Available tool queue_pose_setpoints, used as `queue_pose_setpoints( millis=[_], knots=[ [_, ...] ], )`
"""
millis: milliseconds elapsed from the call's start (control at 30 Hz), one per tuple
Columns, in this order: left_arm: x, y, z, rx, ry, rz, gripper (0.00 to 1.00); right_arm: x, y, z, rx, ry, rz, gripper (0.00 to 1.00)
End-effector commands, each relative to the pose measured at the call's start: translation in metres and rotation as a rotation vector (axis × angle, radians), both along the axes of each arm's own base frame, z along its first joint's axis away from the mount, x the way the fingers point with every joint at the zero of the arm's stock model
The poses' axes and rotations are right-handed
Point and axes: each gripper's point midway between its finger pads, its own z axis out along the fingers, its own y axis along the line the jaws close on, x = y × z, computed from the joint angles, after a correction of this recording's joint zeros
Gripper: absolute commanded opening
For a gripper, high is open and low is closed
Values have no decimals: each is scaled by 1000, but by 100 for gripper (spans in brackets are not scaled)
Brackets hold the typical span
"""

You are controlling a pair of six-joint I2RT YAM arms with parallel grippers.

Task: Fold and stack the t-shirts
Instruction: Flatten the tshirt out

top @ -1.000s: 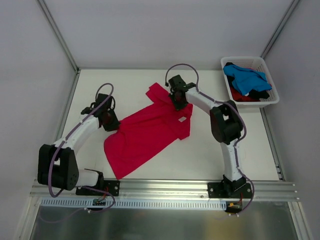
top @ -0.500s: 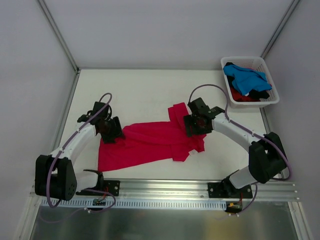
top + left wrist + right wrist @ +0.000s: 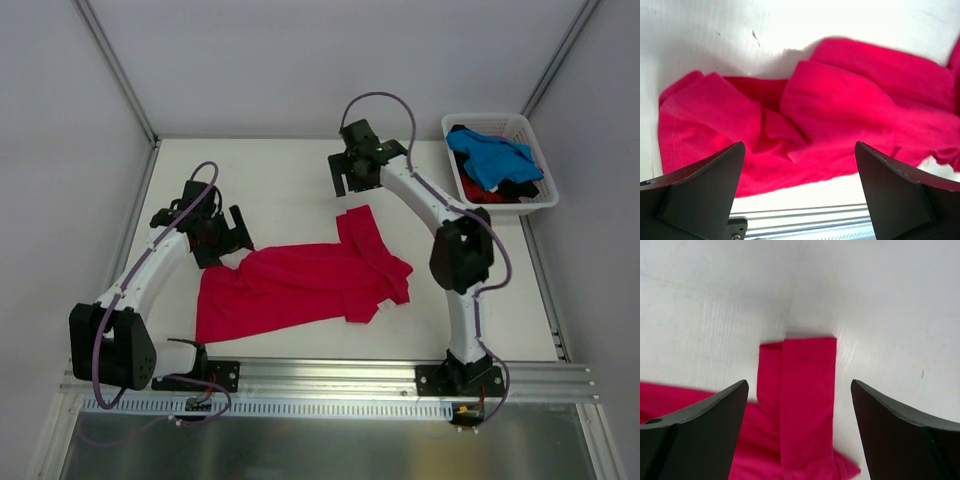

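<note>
I see the crimson-red t-shirt lying crumpled with one sleeve pointing to the back, so I should pinch the sleeve's end (image 3: 356, 213) with my right gripper and pull it toward the basket.
A crimson-red t-shirt (image 3: 300, 283) lies crumpled across the middle of the white table, one sleeve (image 3: 362, 228) pointing to the back. My left gripper (image 3: 228, 243) hovers open at the shirt's left end. In the left wrist view its dark fingers (image 3: 700, 200) stand wide apart over the rumpled red cloth (image 3: 840, 110), holding nothing. My right gripper (image 3: 350, 180) hangs open behind the sleeve, apart from it. In the right wrist view the folded sleeve (image 3: 807, 390) lies flat between the spread fingers (image 3: 900, 435). More t-shirts, a bright blue one (image 3: 492, 158) on top, fill the basket.
A white slatted basket (image 3: 487, 118) stands at the back right corner, with dark and red cloth under the blue shirt. A metal rail (image 3: 330, 375) runs along the near edge between the arm bases. Grey walls close in the table's sides and back.
Both grippers opened and let go of the red shirt, which now lies on the table. The right arm swung up and toward the back; the left gripper lifted slightly.
</note>
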Motion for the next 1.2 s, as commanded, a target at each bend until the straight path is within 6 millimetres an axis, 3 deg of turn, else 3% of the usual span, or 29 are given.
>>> queue_pose_setpoints(
  millis=[0, 33, 67, 167, 367, 800, 867, 1067, 1167],
  knots=[
    [7, 11, -5, 51, 21, 39, 91, 5, -4, -47, -206, 79, 29, 86],
    [5, 11, -7, 57, 24, 28, 91, 12, 0, -46, -209, 67, 24, 85],
    [4, 12, -4, 59, 5, 17, 91, 13, -1, -62, -236, 92, 19, 85],
    [-4, 10, -3, 50, -21, -31, 89, 19, -3, -75, -247, 95, -38, 79],
    [-22, 8, -12, 22, -21, -30, 89, 22, -3, -78, -205, 73, -186, 74],
    [-36, 8, -22, 13, -10, -29, 93, 21, 2, -109, -183, 113, -211, 42],
    [-35, 7, -20, 7, -18, -32, 93, 20, 4, -113, -170, 122, -211, 42],
    [-33, 6, -11, 4, -52, -36, 94, 20, 5, -100, -122, 99, -257, 63],
    [-33, 8, -13, 9, -50, -33, 95, 25, 8, -91, -101, 68, -273, 64]
  ],
)
